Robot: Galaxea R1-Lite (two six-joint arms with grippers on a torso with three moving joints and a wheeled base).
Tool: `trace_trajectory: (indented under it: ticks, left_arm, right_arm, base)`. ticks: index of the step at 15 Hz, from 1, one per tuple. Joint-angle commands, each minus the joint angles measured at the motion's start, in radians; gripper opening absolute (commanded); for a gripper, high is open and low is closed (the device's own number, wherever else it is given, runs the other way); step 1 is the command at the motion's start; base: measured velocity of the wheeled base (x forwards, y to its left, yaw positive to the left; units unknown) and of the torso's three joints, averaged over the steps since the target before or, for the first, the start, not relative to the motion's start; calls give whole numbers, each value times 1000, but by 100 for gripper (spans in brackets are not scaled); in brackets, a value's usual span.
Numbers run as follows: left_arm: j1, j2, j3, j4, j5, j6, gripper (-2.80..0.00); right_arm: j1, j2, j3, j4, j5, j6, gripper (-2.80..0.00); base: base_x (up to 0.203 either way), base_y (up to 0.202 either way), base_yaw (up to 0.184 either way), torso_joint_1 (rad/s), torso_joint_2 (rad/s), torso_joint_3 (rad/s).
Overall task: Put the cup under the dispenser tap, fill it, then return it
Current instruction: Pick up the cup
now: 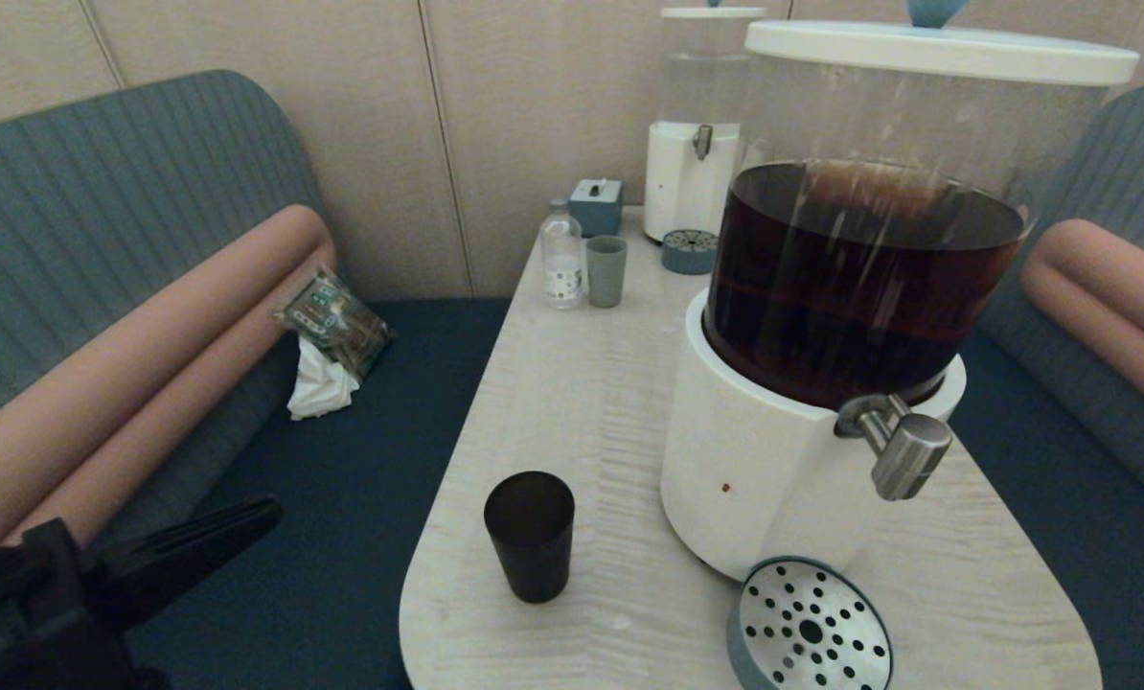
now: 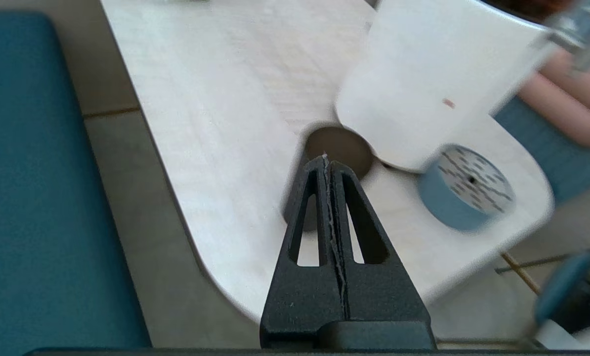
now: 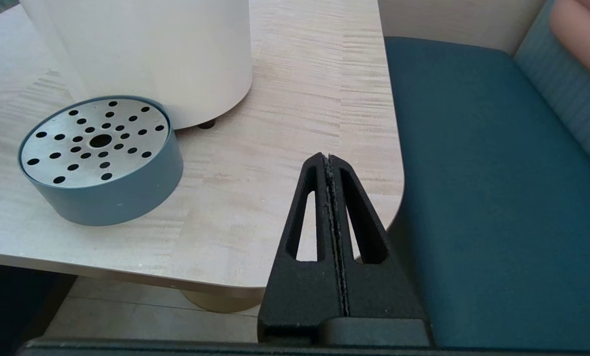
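Next, my left gripper needs to go to the matte black cup's lower half (image 1: pixel 537 565) (image 2: pixel 310 214), well below its rim, and close there around its sides.
The matte black cup (image 1: pixel 529 535) stands upright near the table's front left edge, beside the big white-based dispenser (image 1: pixel 754 479) of dark brown liquid. Its steel tap (image 1: pixel 903 443) juts out at the front right, above and behind the round drip tray (image 1: pixel 810 628). My left gripper (image 1: pixel 270 511) is shut and empty, low at the left over the bench, short of the cup. In the left wrist view the shut gripper (image 2: pixel 326 157) points at the cup (image 2: pixel 342 148). My right gripper (image 3: pixel 327 157) is shut and empty off the table's front right corner; the head view does not show it.
At the table's back stand a paler grey-green tumbler (image 1: pixel 606 270), a small bottle (image 1: pixel 561 255), a blue box (image 1: pixel 596 205) and a smaller clear-liquid dispenser (image 1: pixel 692 177) with its own drip tray (image 1: pixel 689 251). Blue bench seats flank the table; a packet and tissue (image 1: pixel 328 340) lie on the left one.
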Motion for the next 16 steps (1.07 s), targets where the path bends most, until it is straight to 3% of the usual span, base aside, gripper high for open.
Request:
trace_trajectory:
  ticks: [1,2,3,6,11,12,15,16]
  left_arm:
    - [2,276,46,-306,-8,0,-280]
    - [2,360,78,-441,-12,4,-280]
    - [2,441,112,-570,-15,17,0]
    - [2,616,183,-791,-12,51,0]
    - [1,524,237,-810,-23,45,0]
    - [1,498,238,-810,-63,43,0]
    - [2,494,239,-810,-320,47,0]
    - [1,510,238,-810,-348,51,0]
  right_arm:
    - [-1,-2,6,0,1,-1,-280]
    - [0,-2,8,0,1,-3,-280]
    - [0,-2,6,0,1,-3,-280]
    - [0,-2,6,0,1,-1,-280]
    - [-1,-2,6,0,1,-1,-280]
    - [0,-2,8,0,1,-1,-280]
    - [-1,-2,6,0,1,-1,-280]
    - [-1,-2,7,0,1,-1,-280]
  base:
    - [0,0,0,0,0,0]
    - [0,0,0,0,0,0]
    - [0,0,0,0,0,0]
    - [0,0,0,0,0,0]
    - [0,0,0,0,0,0]
    - [0,0,0,0,0,0]
    - [0,0,0,0,0,0]
    - [0,0,0,0,0,0]
